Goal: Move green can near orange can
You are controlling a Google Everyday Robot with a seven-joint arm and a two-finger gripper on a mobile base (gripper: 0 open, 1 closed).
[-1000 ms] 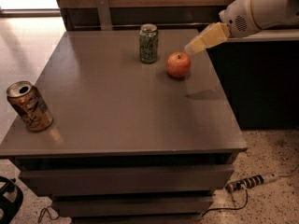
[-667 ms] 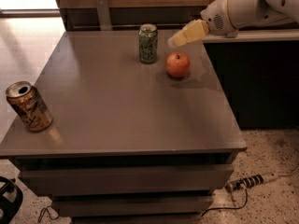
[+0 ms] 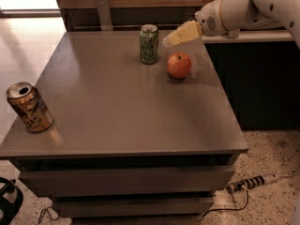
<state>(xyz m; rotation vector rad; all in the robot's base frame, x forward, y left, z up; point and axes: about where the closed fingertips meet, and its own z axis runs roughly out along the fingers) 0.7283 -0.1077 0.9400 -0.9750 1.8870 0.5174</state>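
Observation:
The middle of the green can's body [image 3: 149, 44], next to the apple, is to be gripped next, once my gripper gets there.
The green can [image 3: 149, 44] stands upright at the far middle of the grey table [image 3: 122, 102]. The orange can [image 3: 29, 107] stands upright near the table's front left corner, far from the green can. My gripper [image 3: 169, 41] with cream-coloured fingers hangs in the air just right of the green can, above and behind a red-orange apple [image 3: 179, 65]. It holds nothing and does not touch the can.
The apple sits just right of the green can. A dark cabinet [image 3: 262, 78] with a light counter stands to the right of the table. A power strip [image 3: 248, 183] lies on the floor at the right. A wooden wall runs behind.
My gripper has moved left, from right of the apple to just beside the green can. The cans and the apple have not moved.

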